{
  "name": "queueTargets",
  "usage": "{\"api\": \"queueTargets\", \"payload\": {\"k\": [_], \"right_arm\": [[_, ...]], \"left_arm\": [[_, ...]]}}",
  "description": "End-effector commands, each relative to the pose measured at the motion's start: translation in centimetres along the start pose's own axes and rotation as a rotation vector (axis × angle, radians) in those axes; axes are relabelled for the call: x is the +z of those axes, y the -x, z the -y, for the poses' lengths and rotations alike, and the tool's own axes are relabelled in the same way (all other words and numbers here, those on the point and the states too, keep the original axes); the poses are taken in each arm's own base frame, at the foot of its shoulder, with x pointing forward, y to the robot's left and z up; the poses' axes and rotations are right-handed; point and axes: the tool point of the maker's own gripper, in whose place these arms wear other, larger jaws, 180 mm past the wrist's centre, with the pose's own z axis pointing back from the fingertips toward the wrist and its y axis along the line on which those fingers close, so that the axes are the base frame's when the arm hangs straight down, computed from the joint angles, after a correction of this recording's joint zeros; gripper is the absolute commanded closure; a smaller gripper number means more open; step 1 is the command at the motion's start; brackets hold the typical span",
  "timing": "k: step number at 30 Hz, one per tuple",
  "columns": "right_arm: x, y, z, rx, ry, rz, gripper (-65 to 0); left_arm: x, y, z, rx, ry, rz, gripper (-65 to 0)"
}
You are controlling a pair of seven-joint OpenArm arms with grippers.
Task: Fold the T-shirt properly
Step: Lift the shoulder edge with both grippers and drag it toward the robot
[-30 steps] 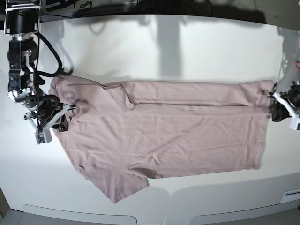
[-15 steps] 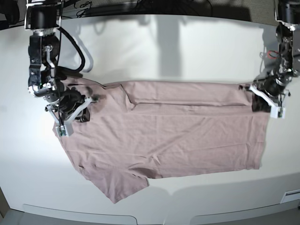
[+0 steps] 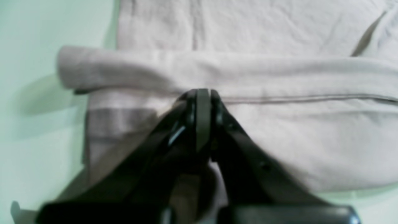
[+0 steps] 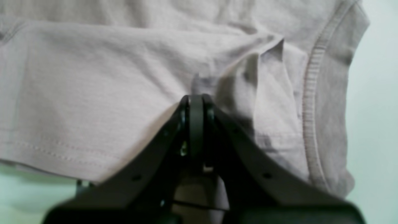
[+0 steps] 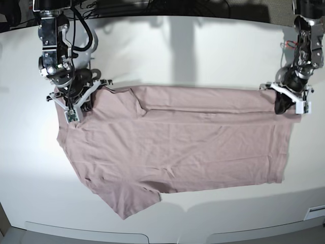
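Note:
My left gripper is going to lift, still closed, off the T-shirt's hem corner at the table's edge (image 5: pixel 293 49) nearest me, after dragging the folded strip of the T-shirt there.
The mauve-pink T-shirt (image 5: pixel 177 142) lies spread on the white table (image 5: pixel 203 51), its far long edge folded over into a narrow strip and one sleeve (image 5: pixel 127 201) sticking out toward the near left. My right gripper (image 5: pixel 84 104) is at the shirt's far-left corner. In the right wrist view it (image 4: pixel 196 98) is shut on cloth just beside the ribbed neckline (image 4: pixel 311 93). My left gripper (image 5: pixel 282 108) is at the far-right hem corner. Seen from the left wrist it (image 3: pixel 202 91) is shut on the T-shirt (image 3: pixel 279 28) beneath a rolled fold of hem.
Both arm bases stand at the table's far corners, with dark cables (image 5: pixel 152 6) along the back edge. A small white fitting (image 5: pixel 317 211) sits at the near right edge. Bare white table surrounds the shirt on all sides.
Both grippers have moved toward the far edge and inward, then shut. The right one moved over the shoulder corner, which has hardly shifted; the left one shifted the hem corner slightly outward.

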Motion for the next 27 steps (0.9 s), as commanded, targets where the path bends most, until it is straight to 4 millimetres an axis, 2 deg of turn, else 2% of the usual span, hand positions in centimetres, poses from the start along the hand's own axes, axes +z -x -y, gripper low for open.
{"api": "queueTargets", "payload": {"k": [1,7,13,18,23,27], "right_arm": [[0.5,0.8,0.6,0.040,0.021,-0.015,0.0],[2.1,4.8,-0.4,0.072,0.011,-0.039,0.0],[3.9,7.7,0.8,0.034,0.045,-0.072,0.0],[6.2,10.8,0.6,0.009,0.043,-0.081,0.0],[8.2,13.6,-0.3,0.010,0.025,-0.111,0.0],[9.5,14.9,-1.0,0.006,0.010,-0.135,0.0]], "left_arm": [[1.9,6.5,-1.4,-0.055,-0.056,-0.265,0.0],[4.6,9.3,-0.8,-0.072,-0.042,-0.313,0.0],[8.3,10.5,1.6,-0.116,0.011,-0.325,0.0],[10.7,12.1,2.5,-0.133,0.030,-0.353,0.0],[12.4,13.9,2.2,-0.158,0.023,-0.400,0.0],[13.7,14.0,0.3,-0.148,-0.031,-0.408,0.0]]}}
